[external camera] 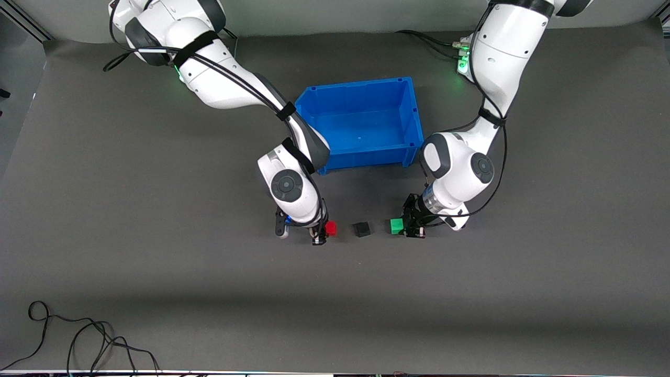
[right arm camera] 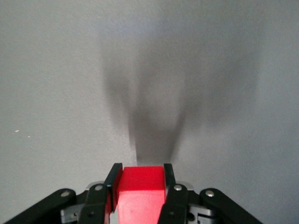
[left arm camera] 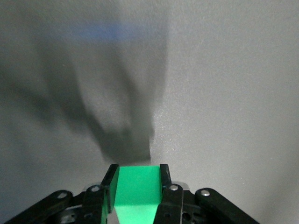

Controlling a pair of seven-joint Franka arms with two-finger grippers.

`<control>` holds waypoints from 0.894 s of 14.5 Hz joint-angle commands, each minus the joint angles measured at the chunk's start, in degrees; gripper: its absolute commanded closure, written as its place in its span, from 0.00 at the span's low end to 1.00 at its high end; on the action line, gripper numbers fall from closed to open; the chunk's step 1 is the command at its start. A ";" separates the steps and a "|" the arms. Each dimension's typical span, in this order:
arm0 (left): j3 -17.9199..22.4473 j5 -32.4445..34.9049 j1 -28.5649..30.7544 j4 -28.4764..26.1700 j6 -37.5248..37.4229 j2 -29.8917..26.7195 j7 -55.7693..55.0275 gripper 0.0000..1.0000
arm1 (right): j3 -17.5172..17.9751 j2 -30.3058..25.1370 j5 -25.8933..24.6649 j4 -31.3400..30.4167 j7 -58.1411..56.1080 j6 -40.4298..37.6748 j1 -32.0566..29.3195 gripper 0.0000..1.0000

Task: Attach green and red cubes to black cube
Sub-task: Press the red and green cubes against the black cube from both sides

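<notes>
The green cube, now held just beside the black cube, will be let go by my left gripper against the black cube's side, opposite the red cube point(external camera: 365, 233).
The black cube point(external camera: 361, 229) sits on the grey mat, nearer to the front camera than the blue bin. My left gripper point(external camera: 407, 227) is shut on the green cube point(external camera: 397, 225), held just beside the black cube toward the left arm's end; the green cube fills the gap between the fingers in the left wrist view point(left arm camera: 136, 186). My right gripper point(external camera: 322, 233) is shut on the red cube point(external camera: 330, 228), held just beside the black cube toward the right arm's end; it shows in the right wrist view point(right arm camera: 140, 186). Small gaps separate both coloured cubes from the black one.
A blue bin point(external camera: 411, 139) stands open and empty between the two arms, farther from the front camera than the cubes. Loose black cables point(external camera: 78, 335) lie near the mat's front edge toward the right arm's end.
</notes>
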 commanded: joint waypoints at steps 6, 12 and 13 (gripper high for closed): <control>0.84 -0.03 -4.09 5.23 2.16 4.03 -5.29 0.71 | -0.84 6.90 -3.37 10.36 8.71 -1.19 2.51 1.00; 0.84 0.05 -5.49 6.98 2.43 5.34 -6.95 0.71 | -0.84 6.99 -3.37 10.37 8.71 -1.02 2.60 1.00; 0.84 0.06 -6.02 7.51 3.13 5.87 -7.30 0.71 | -0.84 7.25 -3.37 10.37 8.71 -1.02 2.60 1.00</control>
